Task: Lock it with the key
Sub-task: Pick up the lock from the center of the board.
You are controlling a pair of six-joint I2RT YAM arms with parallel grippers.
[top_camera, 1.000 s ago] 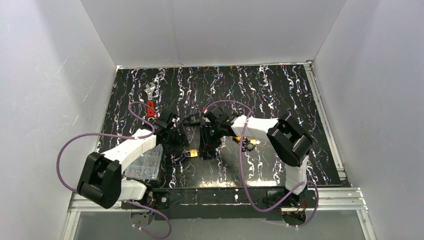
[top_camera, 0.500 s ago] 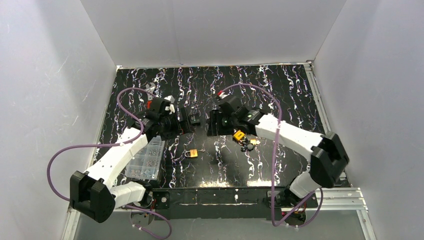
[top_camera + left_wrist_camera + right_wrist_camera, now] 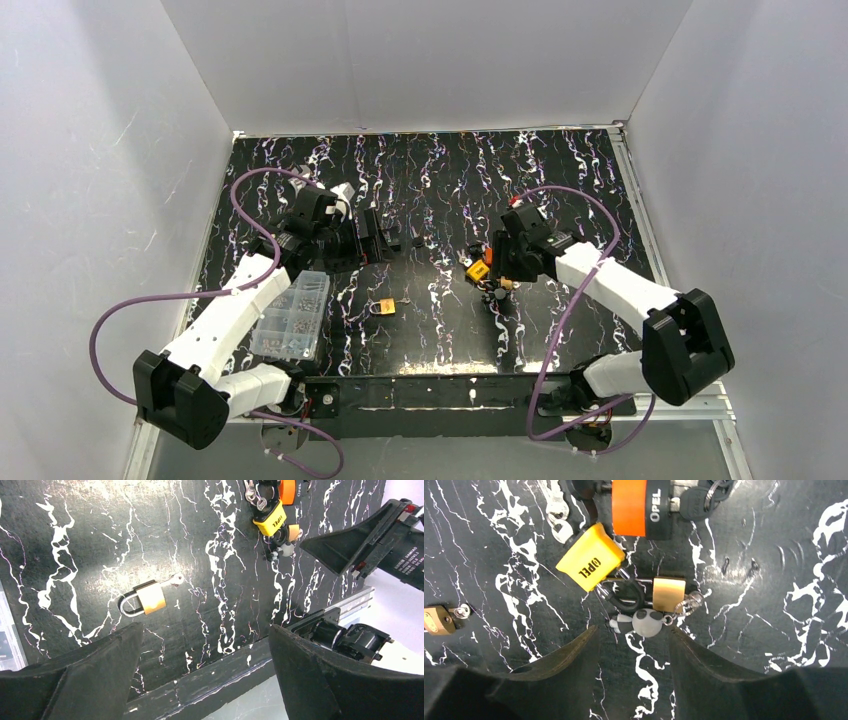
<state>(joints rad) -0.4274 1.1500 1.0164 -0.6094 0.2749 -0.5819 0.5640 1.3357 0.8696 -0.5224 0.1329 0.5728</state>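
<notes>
Next, my right gripper should pick up the orange padlock by its body, because the padlock still lies on the board, too low for my left gripper to take it by its black shackle (image 3: 273,492) in the air.
A small brass padlock (image 3: 381,307) lies on the black marbled table with a key (image 3: 176,579) in its bottom; it also shows in the left wrist view (image 3: 145,598) and at the left edge of the right wrist view (image 3: 436,620). My left gripper (image 3: 392,240) is open and empty, above and behind it (image 3: 205,627). My right gripper (image 3: 497,262) is open and empty over a cluster of padlocks: an orange one (image 3: 629,507), a yellow one (image 3: 590,562), a second brass one (image 3: 669,594) and a panda key fob (image 3: 646,622). Its fingertips (image 3: 589,632) straddle the fob.
A clear plastic parts box (image 3: 292,318) sits at the front left beside the left arm. A metal rail (image 3: 440,392) runs along the table's near edge. White walls close in the left, back and right. The right gripper shows in the left wrist view (image 3: 370,540).
Both grippers have drawn away from the small brass padlock, which now lies alone. The left moved back and left; the right swung right to above the padlock cluster.
</notes>
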